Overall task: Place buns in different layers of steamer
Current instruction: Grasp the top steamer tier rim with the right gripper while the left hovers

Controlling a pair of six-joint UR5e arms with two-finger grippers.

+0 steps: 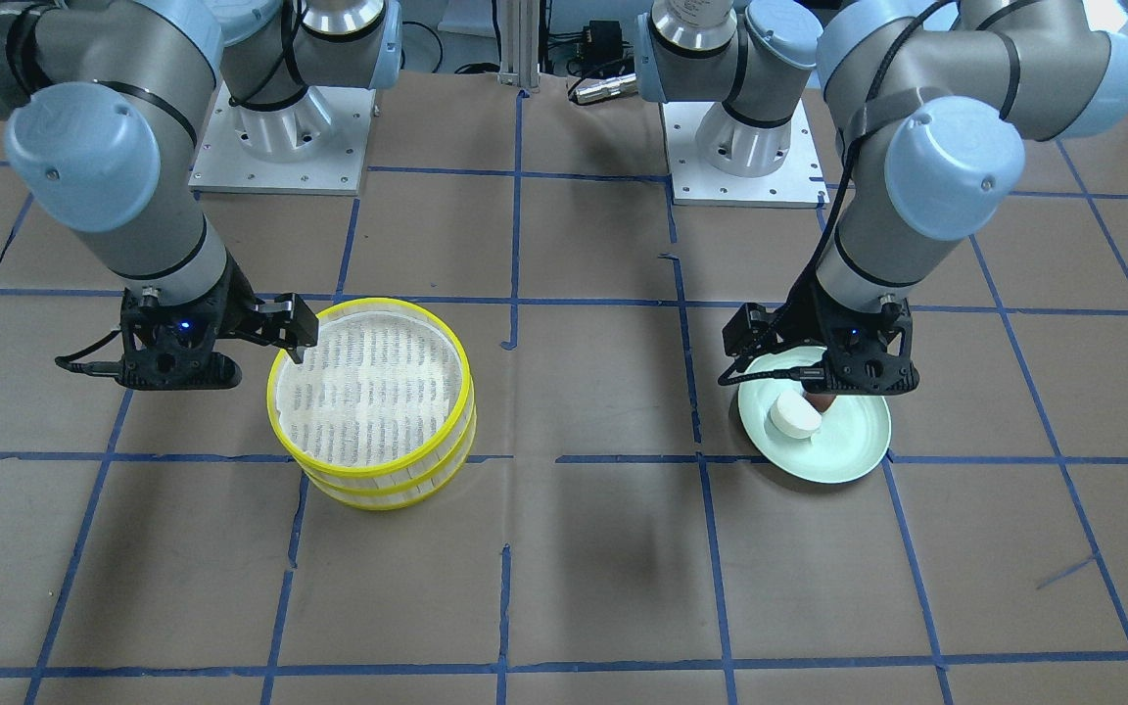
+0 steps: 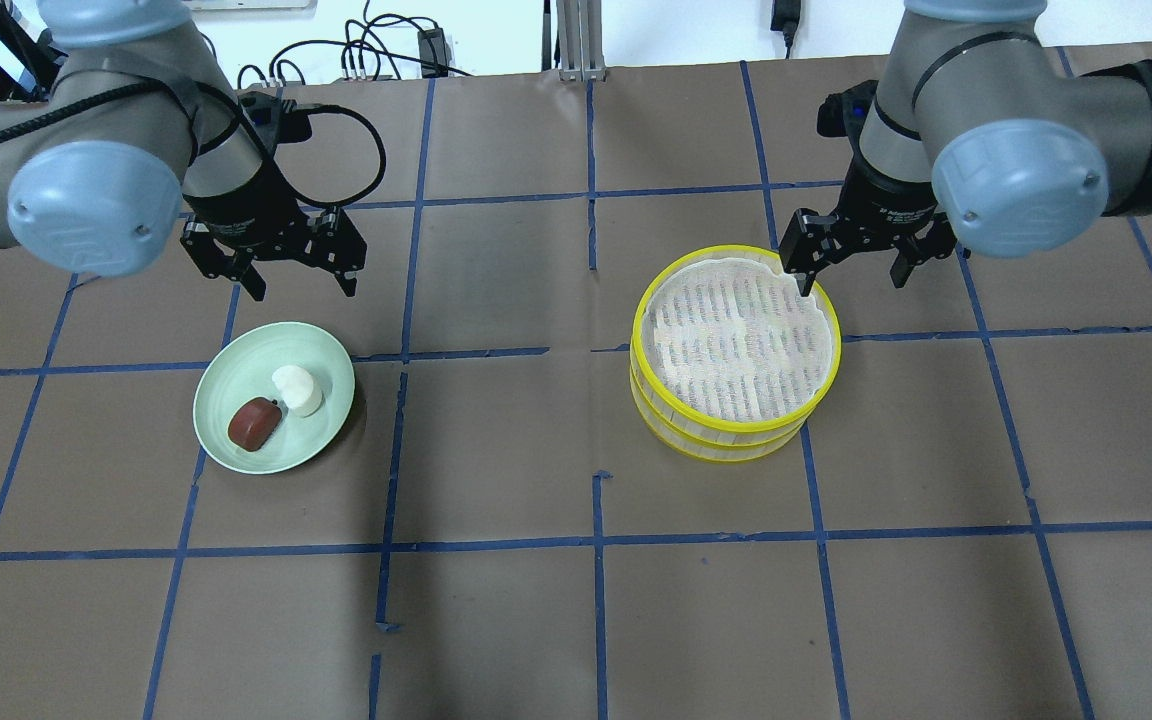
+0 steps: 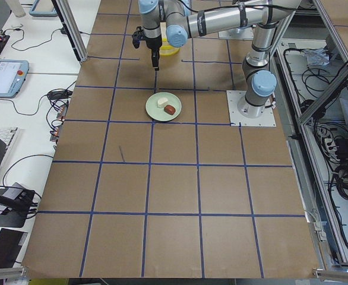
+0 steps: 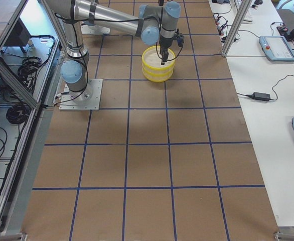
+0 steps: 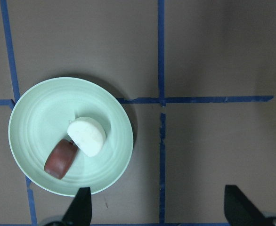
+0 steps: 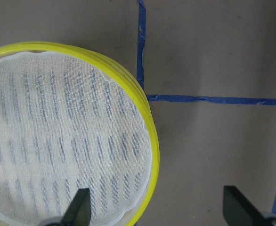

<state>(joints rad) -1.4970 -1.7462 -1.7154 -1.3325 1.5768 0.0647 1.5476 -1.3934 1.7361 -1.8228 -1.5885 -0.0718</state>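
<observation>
I will next move my left gripper to the middle of the white bun [image 1: 796, 413] [image 5: 87, 135] on the pale green plate and close it there.
The white bun [image 2: 298, 388] and the reddish-brown bun [image 2: 255, 423] lie side by side on a pale green plate [image 2: 226, 385]. My left gripper [image 2: 301, 285] is open and empty, hovering over the plate's far edge. In the left wrist view both buns, white [image 5: 87, 135] and brown [image 5: 61, 158], sit left of the gripper [image 5: 159, 212]. The steamer [image 2: 726, 440] is two stacked yellow-rimmed trays, the top one lined with white gauze and empty. My right gripper [image 2: 851, 280] is open and empty at its far right rim. One fingertip [image 6: 79, 207] is over the lining, the other outside the rim.
The table is brown paper with a grid of blue tape lines. The two arm bases [image 1: 280, 137] stand at the robot side. In the front view the left gripper hides most of the brown bun beside the white bun [image 1: 795, 416].
</observation>
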